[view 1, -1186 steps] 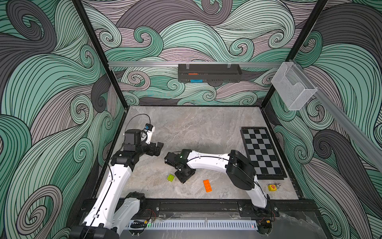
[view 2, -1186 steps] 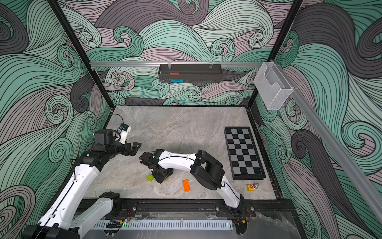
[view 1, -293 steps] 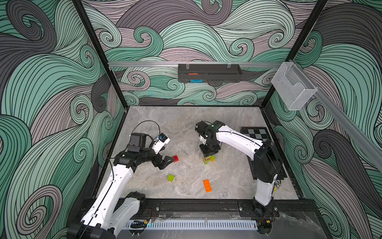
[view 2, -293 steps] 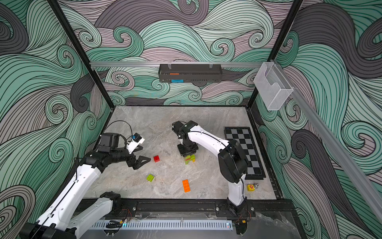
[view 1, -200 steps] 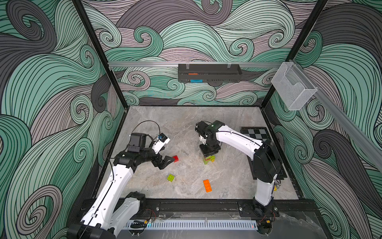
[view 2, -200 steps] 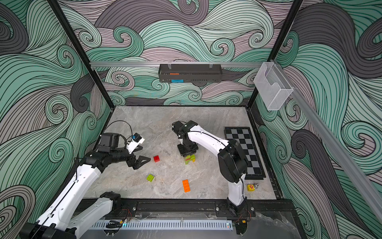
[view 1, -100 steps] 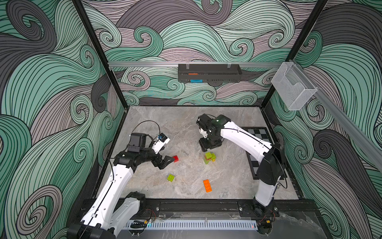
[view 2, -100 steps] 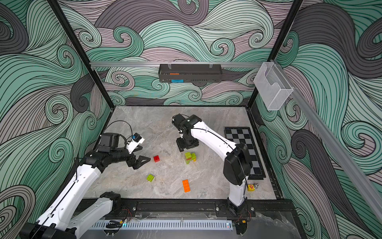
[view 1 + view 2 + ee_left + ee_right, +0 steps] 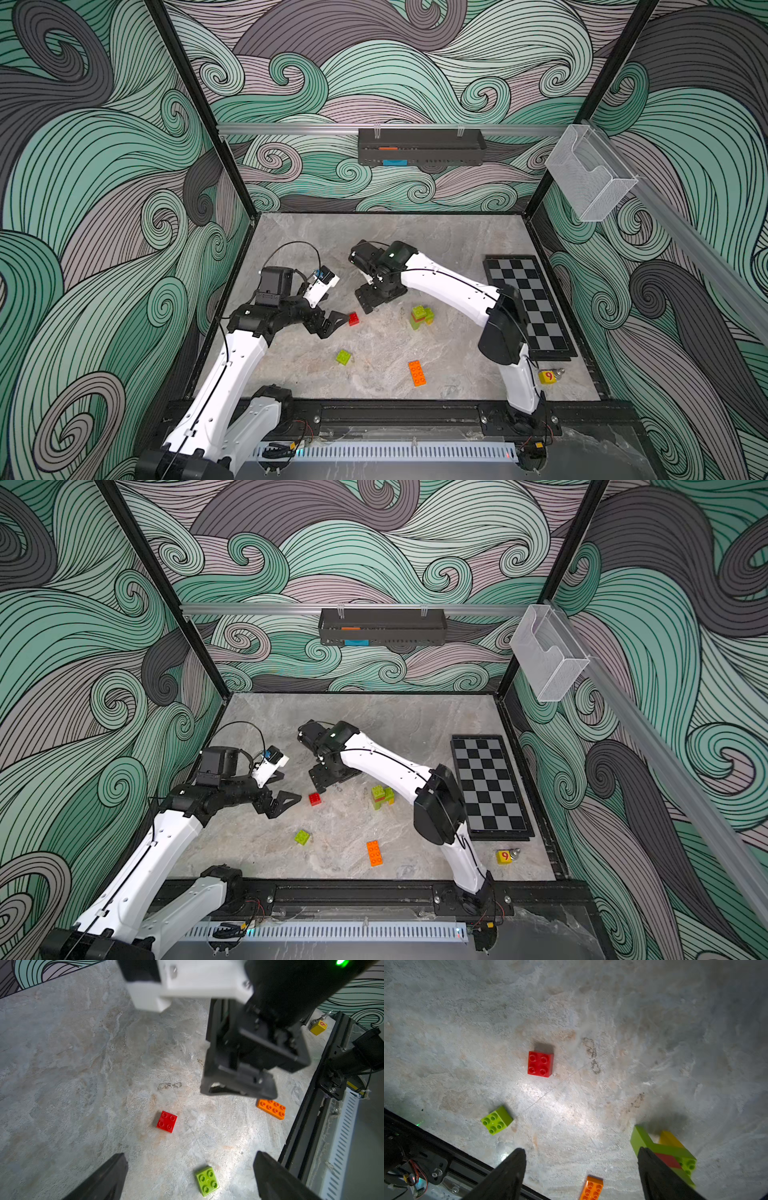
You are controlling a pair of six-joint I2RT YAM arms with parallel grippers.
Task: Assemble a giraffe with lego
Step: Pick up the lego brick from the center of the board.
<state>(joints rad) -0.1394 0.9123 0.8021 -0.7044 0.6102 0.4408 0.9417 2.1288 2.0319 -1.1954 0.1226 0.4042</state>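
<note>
My right gripper will next move to the loose red brick that is beside my left gripper and then close on the red brick's opposite sides point(image 9: 353, 318) point(image 9: 540, 1064).
A partly joined giraffe point(image 9: 422, 316) point(image 9: 383, 796) of lime, red and yellow lego stands alone on the table right of centre. In the right wrist view the giraffe point(image 9: 662, 1151) shows behind one finger. My right gripper point(image 9: 370, 299) point(image 9: 581, 1150) hangs open and empty to its left. A loose red brick point(image 9: 353, 318) point(image 9: 166, 1121) lies just ahead of my open, empty left gripper point(image 9: 334, 327) point(image 9: 190, 1155). A lime brick point(image 9: 343, 357) point(image 9: 496, 1120) and a long orange brick point(image 9: 416, 372) point(image 9: 591, 1188) lie nearer the front.
A folded chessboard point(image 9: 528, 305) lies along the right side. A yellow cube with a red 9 point(image 9: 547, 376) sits at the front right. A black rail point(image 9: 374, 411) borders the front edge. The back wall carries a black shelf point(image 9: 420, 146).
My right gripper has opened, let go of the joined bricks, and risen away to the left. The bricks stay standing. My left arm has moved too.
</note>
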